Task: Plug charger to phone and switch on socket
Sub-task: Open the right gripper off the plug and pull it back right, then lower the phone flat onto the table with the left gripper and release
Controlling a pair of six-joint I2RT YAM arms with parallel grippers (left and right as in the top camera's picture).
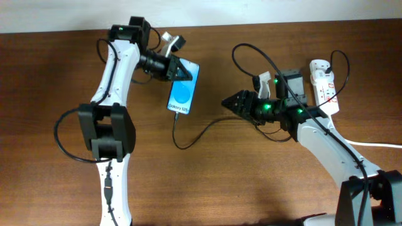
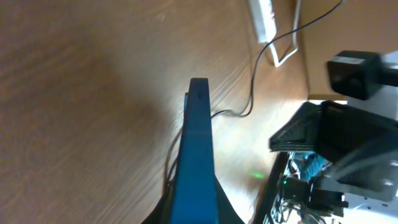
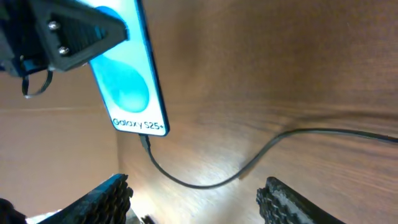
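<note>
Next, my left gripper lets go of the phone flat on the wooden tabletop (image 1: 179, 103) under its charger end.
The phone (image 1: 184, 95) shows its blue screen and is held tilted above the table's middle back. My left gripper (image 1: 181, 70) is shut on its upper end. In the left wrist view the phone (image 2: 198, 149) runs edge-on out from between the jaws of the left gripper (image 2: 196, 214). The charger (image 1: 188, 143) is a thin black cable. Its tip (image 3: 144, 142) sits in the phone's (image 3: 127, 81) lower edge, and the cable (image 3: 205, 183) curves off to the right. My right gripper (image 1: 227, 103) is open and holds nothing; the right gripper (image 3: 196, 205) is just short of the cable. The white socket (image 1: 323, 85) lies at the far right.
A thick white cord (image 1: 377, 145) leaves the socket toward the right edge. The charger cable loops high behind my right arm (image 1: 326, 141). My left arm (image 1: 110, 122) stands along the left side. Bare wooden tabletop (image 1: 239, 182) fills the front middle.
</note>
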